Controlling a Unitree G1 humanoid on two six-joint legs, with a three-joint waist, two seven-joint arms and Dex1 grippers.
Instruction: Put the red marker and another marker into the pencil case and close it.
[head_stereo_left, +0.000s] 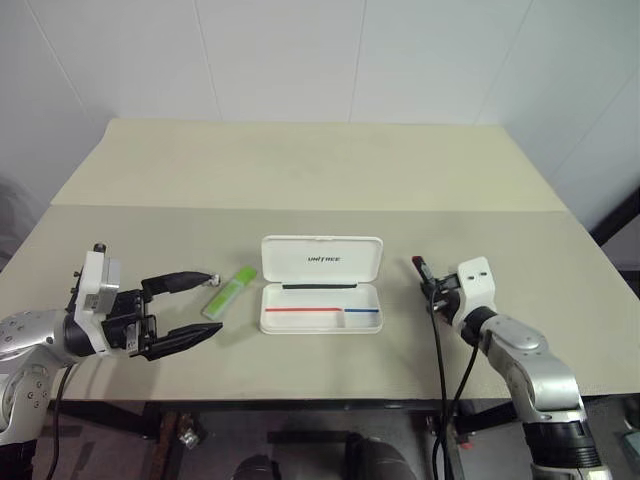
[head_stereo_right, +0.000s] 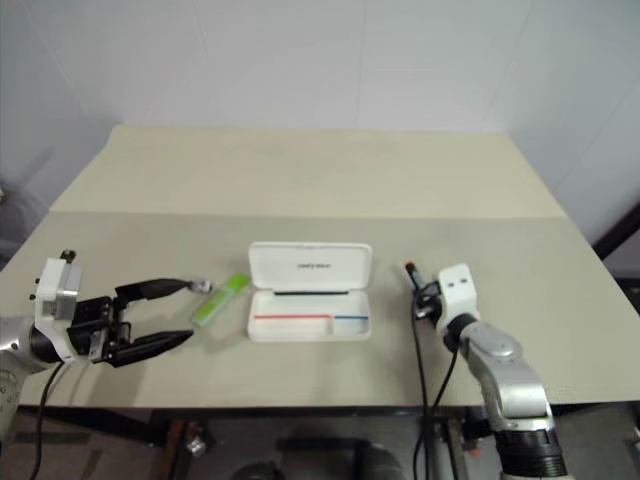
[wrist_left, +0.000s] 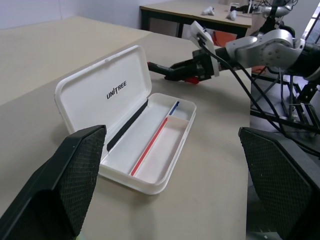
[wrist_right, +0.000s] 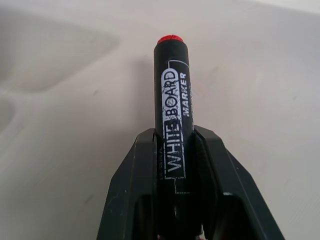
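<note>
The red marker, now held beside the case, will go down between the black and red stripes (head_stereo_left: 311, 294) inside the white pencil case, where I need to let go of it with my right gripper.
The white pencil case (head_stereo_left: 290, 262) lies open at the middle of the table, lid raised toward the back, with red, blue and black stripes inside. A light-green marker (head_stereo_left: 229, 292) lies on the table just left of it. My left gripper (head_stereo_left: 215, 305) is open, level, its fingertips (wrist_left: 75, 175) beside the green marker and apart from it. To the right of the case, my right gripper (head_stereo_left: 430, 288) is shut on the black-bodied red marker (wrist_right: 172, 85). The marker's red end sticks out past the fingers, just above the table.
The beige table (head_stereo_left: 330, 170) has a seam across its middle and white walls behind it. A black cable (head_stereo_left: 438, 350) hangs from my right wrist over the front edge. In the left wrist view, another table (wrist_left: 200, 12) and a metal stand are in the background.
</note>
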